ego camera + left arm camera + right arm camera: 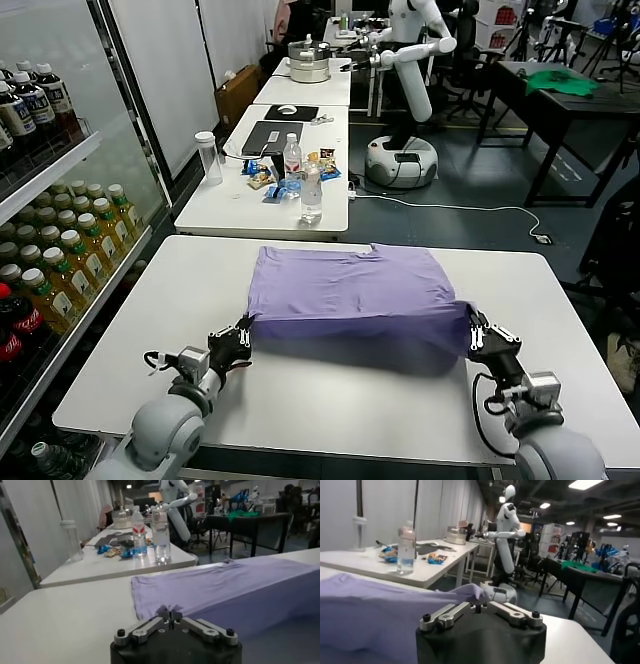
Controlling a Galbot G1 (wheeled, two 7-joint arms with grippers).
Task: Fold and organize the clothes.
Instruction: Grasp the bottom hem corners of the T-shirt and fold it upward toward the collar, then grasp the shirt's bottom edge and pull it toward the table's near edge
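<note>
The lavender T-shirt lies by the table's far edge, so my left gripper and my right gripper will lower it, retake the near corners [259, 323] and pull it closer.
The lavender T-shirt [350, 285] lies across the middle of the white table [300, 400], with its near edge lifted off the table. My left gripper [243, 337] is shut on the shirt's near left corner. My right gripper [473, 330] is shut on its near right corner. In the left wrist view the jaws [170, 615] pinch a fold of the purple fabric [225, 590]. In the right wrist view the jaws [479, 606] pinch the fabric [380, 610] too. The shirt hangs between the two grippers and casts a shadow on the table.
A second white table [250, 205] stands beyond, with water bottles [311, 195], a tall clear cup [208, 157], snacks and a laptop. A drinks fridge [50, 230] stands at the left. A white robot [405, 60] and a dark table with a green cloth [560, 82] stand farther back.
</note>
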